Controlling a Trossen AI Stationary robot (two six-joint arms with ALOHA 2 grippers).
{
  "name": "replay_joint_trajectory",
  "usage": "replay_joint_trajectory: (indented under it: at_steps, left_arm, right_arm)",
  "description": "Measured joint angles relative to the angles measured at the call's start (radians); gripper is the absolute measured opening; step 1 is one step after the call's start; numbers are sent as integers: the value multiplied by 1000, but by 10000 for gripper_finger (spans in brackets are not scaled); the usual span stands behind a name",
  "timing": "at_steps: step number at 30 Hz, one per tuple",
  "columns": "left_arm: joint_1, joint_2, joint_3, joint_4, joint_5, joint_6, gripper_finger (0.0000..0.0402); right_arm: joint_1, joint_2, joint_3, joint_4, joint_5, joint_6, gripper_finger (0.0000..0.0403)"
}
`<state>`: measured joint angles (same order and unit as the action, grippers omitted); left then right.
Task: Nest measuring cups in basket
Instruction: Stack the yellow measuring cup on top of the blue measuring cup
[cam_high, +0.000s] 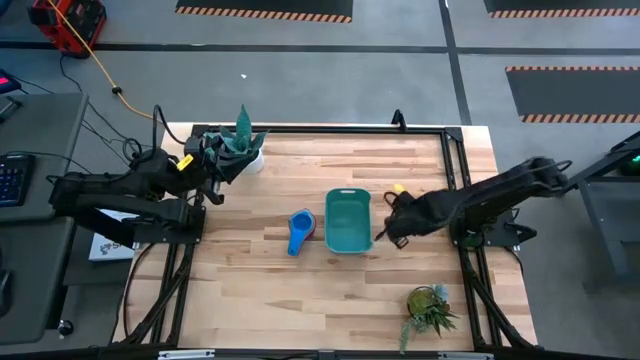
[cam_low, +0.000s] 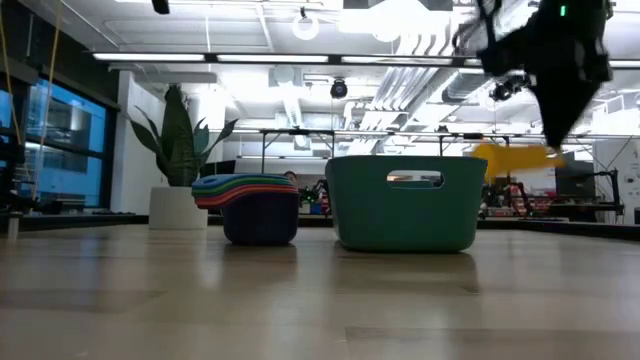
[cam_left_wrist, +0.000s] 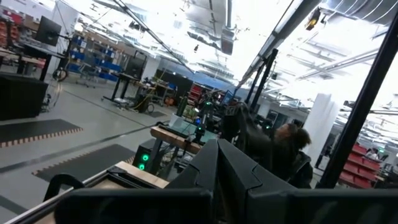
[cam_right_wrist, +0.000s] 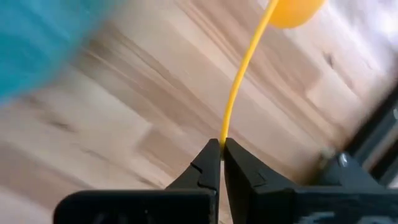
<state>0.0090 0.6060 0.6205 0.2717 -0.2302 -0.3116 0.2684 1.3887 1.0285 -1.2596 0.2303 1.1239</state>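
Observation:
My right gripper will release the yellow measuring cup, letting it go inside the blue cup atop the stack (cam_high: 300, 231) that is beside the teal basket.
The teal basket (cam_high: 347, 221) stands mid-table. Left of it, a nested stack of measuring cups (cam_high: 299, 232) sits on its base, blue on the outside, with coloured rims showing in the low view (cam_low: 248, 206). My right gripper (cam_right_wrist: 222, 149) hovers just right of the basket, shut on a yellow measuring cup (cam_low: 510, 156), which is off the table. In the right wrist view the cup's bowl (cam_right_wrist: 295, 9) lies ahead of the fingers. My left gripper (cam_high: 212, 178) waits, shut, at the table's far-left corner beside a potted plant (cam_high: 240, 146). My right gripper pinches the yellow cup's flat handle at its free end (cam_right_wrist: 224, 138) between the tips of both fingers. The fingers come from above, slanting down, in line with the handle. The cup is lifted clear of the table, its bowl sticking out toward the table's far side.
A second small potted plant (cam_high: 430, 306) stands near the table's near-right corner. The bare wood (cam_high: 260, 290) in front of the basket and stack is open. A black frame rail (cam_high: 455, 160) runs along the table's right side. A person (cam_left_wrist: 291, 144) shows in the room beyond.

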Motion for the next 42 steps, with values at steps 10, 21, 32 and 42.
replay_joint_trajectory:
  at_steps: [10,21,32,42]
  left_arm:
    - [0,1,0,-22,-30,0,0]
    - [0,0,0,-21,-223,0,0]
    - [0,0,0,-20,-227,62,0]
    - [0,0,0,-20,-225,59,0]
  right_arm:
    - [33,-446,-223,794,59,-28,0]
    - [134,-115,-423,1810,171,56,0]
    - [192,405,-81,1918,465,235,0]
    - [141,670,199,1914,390,247,0]
